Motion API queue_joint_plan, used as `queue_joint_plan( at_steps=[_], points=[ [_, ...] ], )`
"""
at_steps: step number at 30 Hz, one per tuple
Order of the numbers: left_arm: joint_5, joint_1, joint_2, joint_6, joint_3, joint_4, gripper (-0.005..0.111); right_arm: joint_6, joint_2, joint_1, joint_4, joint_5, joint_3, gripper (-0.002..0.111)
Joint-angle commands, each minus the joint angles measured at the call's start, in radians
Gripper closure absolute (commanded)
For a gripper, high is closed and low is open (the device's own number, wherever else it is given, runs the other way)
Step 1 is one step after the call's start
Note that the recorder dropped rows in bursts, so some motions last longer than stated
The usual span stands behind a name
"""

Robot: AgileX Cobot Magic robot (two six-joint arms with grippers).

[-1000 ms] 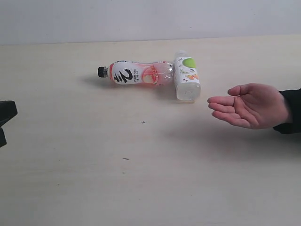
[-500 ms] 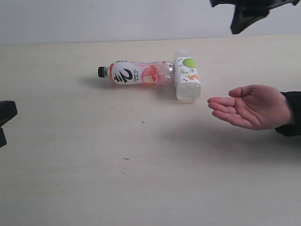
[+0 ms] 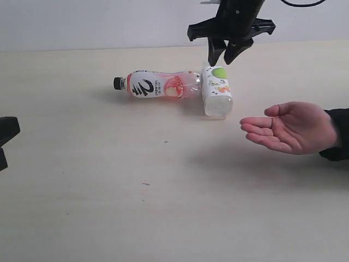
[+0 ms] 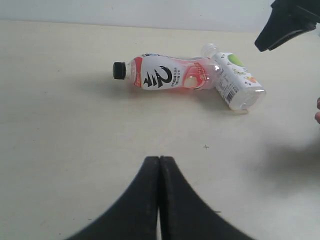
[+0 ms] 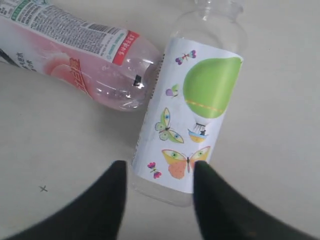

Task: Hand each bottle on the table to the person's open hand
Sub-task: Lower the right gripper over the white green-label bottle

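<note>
Next, I grab the green-label bottle with my right gripper, closing it around the middle of the bottle's label (image 3: pixel 217 83) (image 5: pixel 183 126), just under the green balloon.
Two bottles lie on the table (image 3: pixel 163 207). The pink-red bottle with the black cap (image 3: pixel 158 85) points its cap left; its base touches the green-label bottle (image 3: pixel 216 90), whose white cap points away. My right gripper (image 3: pixel 223 59) hangs open just above the green-label bottle's far end. In the right wrist view the open gripper (image 5: pixel 160 163) straddles the base end of that bottle (image 5: pixel 195 115) without touching it. The person's open hand (image 3: pixel 289 126) waits palm up at the right. My left gripper (image 4: pixel 159 159) is shut on nothing, high at the left edge. The blue-label and white-label bottles are out of view.
A pale wall runs behind the table's far edge. The left arm's black body (image 3: pixel 5 139) sits at the left edge of the exterior view. The person's black sleeve cuff (image 3: pixel 338 134) reaches in from the right edge.
My right gripper came in from the upper right and dropped leftward to just above the green-label bottle. The hand sank slightly. The bottles and left arm stayed put.
</note>
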Motion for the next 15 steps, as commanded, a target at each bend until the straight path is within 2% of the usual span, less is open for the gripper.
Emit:
queue_joint_plan(
  at_steps=[1,2,3,15],
  points=[
    [-0.017,-0.006,0.001,0.004,0.001,0.003,0.107,0.000,0.023,0.000,-0.017,0.004,-0.015,0.027],
    [-0.017,-0.006,0.001,0.004,0.001,0.003,0.107,0.000,0.031,0.000,-0.019,0.004,-0.015,0.020],
    [-0.017,-0.006,0.001,0.004,0.001,0.003,0.107,0.000,0.033,0.000,-0.022,0.004,-0.015,0.018],
    [-0.017,-0.006,0.001,0.004,0.001,0.003,0.107,0.037,0.103,0.000,-0.063,-0.094,-0.017,0.022]
  ],
)
